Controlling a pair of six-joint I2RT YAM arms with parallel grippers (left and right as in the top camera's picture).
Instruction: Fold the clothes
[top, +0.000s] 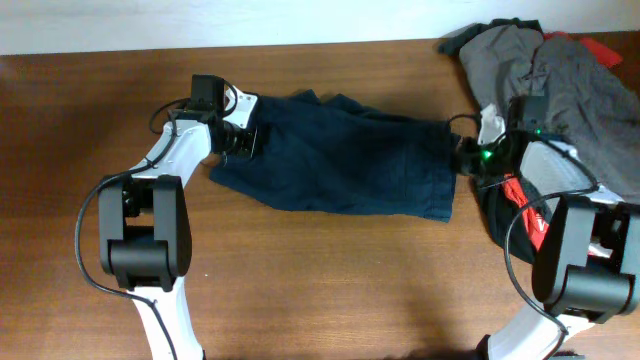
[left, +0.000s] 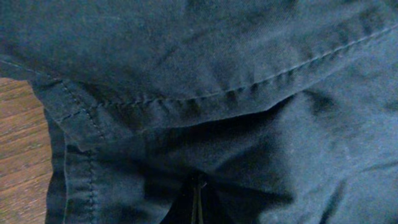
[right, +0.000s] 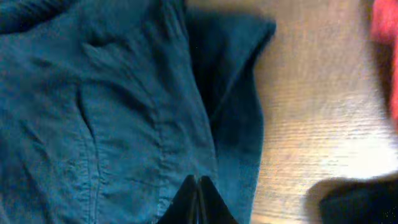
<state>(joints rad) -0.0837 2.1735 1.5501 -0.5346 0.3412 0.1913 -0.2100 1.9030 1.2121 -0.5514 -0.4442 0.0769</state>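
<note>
My right gripper will open, pinch both layers (right: 216, 163) and fold that end of the clothes toward my left gripper, because the lower layer's edge sticks out past the upper layer at my right gripper.
The dark navy shorts (top: 345, 155) lie spread across the middle of the table, stretched between my two grippers. My left gripper (top: 243, 137) is at the shorts' left end. In the left wrist view its fingers (left: 198, 198) are pressed together with the seamed navy cloth (left: 205, 74) gathered around the tips. My right gripper (top: 463, 158) is at the shorts' right end, where the edge runs broad and nearly straight. In the right wrist view its fingers (right: 198, 198) are shut on the navy cloth (right: 106, 112) near its edge.
A pile of grey (top: 560, 70) and red-and-black garments (top: 530, 215) lies at the back right, beside and under the right arm. A red patch (right: 385, 43) shows in the right wrist view. The wooden table (top: 330, 280) runs to the front.
</note>
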